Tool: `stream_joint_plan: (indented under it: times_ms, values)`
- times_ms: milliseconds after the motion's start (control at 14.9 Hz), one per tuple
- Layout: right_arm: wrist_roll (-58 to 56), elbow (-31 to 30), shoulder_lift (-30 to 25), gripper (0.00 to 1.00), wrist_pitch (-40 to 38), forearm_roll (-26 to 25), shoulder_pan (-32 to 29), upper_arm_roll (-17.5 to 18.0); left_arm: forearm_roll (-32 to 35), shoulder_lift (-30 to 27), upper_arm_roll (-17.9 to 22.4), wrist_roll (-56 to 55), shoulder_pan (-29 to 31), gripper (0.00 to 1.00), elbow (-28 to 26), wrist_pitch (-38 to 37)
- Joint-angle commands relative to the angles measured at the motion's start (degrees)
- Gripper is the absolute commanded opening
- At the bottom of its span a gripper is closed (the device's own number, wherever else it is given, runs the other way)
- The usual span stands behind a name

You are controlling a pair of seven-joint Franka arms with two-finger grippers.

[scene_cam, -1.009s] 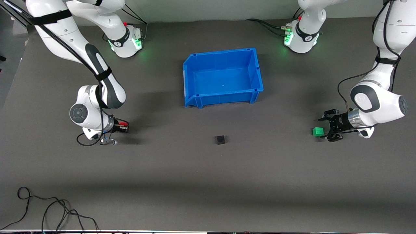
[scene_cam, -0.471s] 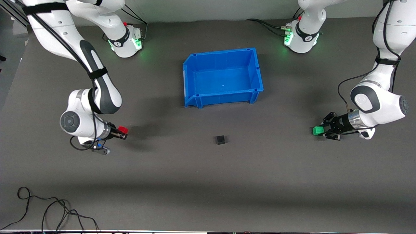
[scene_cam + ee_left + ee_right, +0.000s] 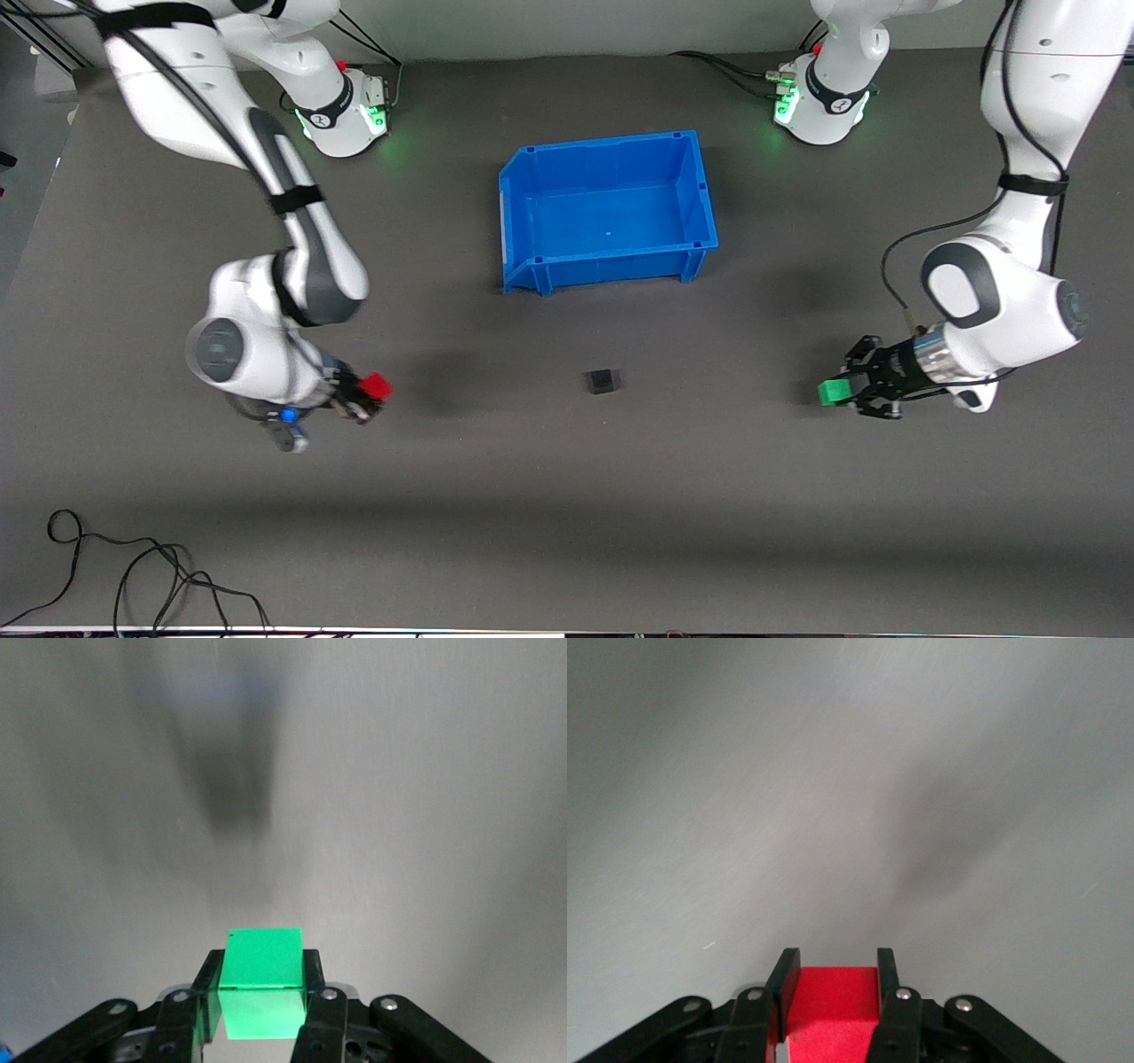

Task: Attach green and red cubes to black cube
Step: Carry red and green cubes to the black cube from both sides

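Next, I release the green cube from my left gripper on the table, flush (image 3: 623, 383) against the side of the black cube that is opposite the red cube.
The black cube (image 3: 601, 381) sits on the dark table, nearer to the front camera than the blue bin. My left gripper (image 3: 842, 391) is shut on the green cube (image 3: 831, 392), held above the table toward the left arm's end; the left wrist view shows the green cube (image 3: 260, 979) clamped between the fingers. My right gripper (image 3: 368, 394) is shut on the red cube (image 3: 376, 386), held above the table toward the right arm's end; the right wrist view shows the red cube (image 3: 831, 1010) between the fingers. Both cubes face the black cube from either side.
The blue bin (image 3: 523, 199) stands empty at the table's middle, farther from the front camera than the black cube. A black cable (image 3: 133, 567) lies near the table's front edge toward the right arm's end.
My left gripper closed on the green cube and lifted it, moving toward the black cube. My right gripper carried the red cube up and toward the black cube.
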Motion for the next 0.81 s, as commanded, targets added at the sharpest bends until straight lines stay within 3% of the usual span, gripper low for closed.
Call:
stream_joint_plan:
  times_ms: [0, 202, 538, 740]
  values:
    - [9.5, 10.0, 7.3, 0.18, -2.5, 1.7, 2.3, -0.7, -0.6, 0.4, 0.9, -4.2, -6.0, 0.26, 2.2, 0.8]
    - [17.6, 18.4, 13.7, 0.17, -4.4, 8.6, 3.3, 0.8, -0.7, 2.4, 0.9, -7.3, -11.4, 0.26, 3.9, 3.8]
    - [34.1, 29.0, 23.1, 0.15, -4.0, 9.4, 9.4, 1.5, -0.7, 6.7, 0.9, -17.2, -21.7, 0.25, 5.3, 12.8]
    - [41.7, 34.0, 26.6, 0.14, -3.5, 9.4, 9.9, 4.7, -0.6, 9.9, 0.9, -23.2, -25.3, 0.25, 8.2, 13.8]
